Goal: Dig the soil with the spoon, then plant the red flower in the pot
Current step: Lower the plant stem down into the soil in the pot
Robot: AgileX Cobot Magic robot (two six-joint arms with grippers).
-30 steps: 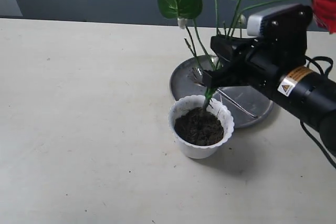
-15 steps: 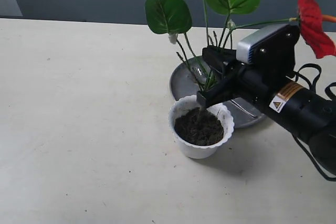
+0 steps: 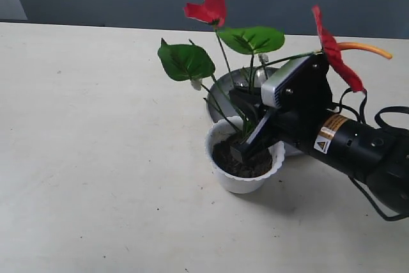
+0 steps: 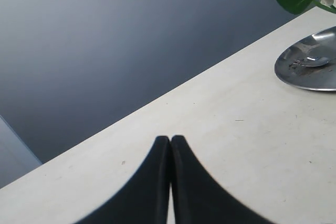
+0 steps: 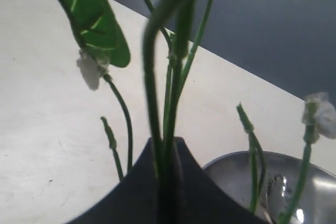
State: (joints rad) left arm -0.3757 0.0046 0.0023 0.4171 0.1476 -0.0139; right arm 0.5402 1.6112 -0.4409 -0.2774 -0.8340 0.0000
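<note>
Next, my right gripper lets go of the red flower in the dark soil mid-way across the white scalloped pot (image 3: 245,156).
The white scalloped pot (image 3: 225,177) stands mid-table with dark soil (image 3: 223,156) in it. My right gripper (image 3: 241,149) is shut on the stems of the red flower (image 3: 208,8) and sits just above the pot's rim. In the right wrist view the green stems (image 5: 170,103) rise from between the shut fingers (image 5: 143,182). Leaves (image 3: 185,61) and a second bloom (image 3: 334,52) spread above the arm. The spoon (image 4: 310,61) lies on the steel plate (image 4: 294,74). My left gripper (image 4: 170,139) is shut on nothing above bare table.
The round steel plate (image 3: 220,94) sits just behind the pot, mostly hidden by my right arm (image 3: 348,142) and the flower. The table's far edge (image 3: 96,25) meets a dark grey wall.
My right gripper has come down with the flower, to just above the pot's rim. The blooms and leaves have dropped into view and swung left.
</note>
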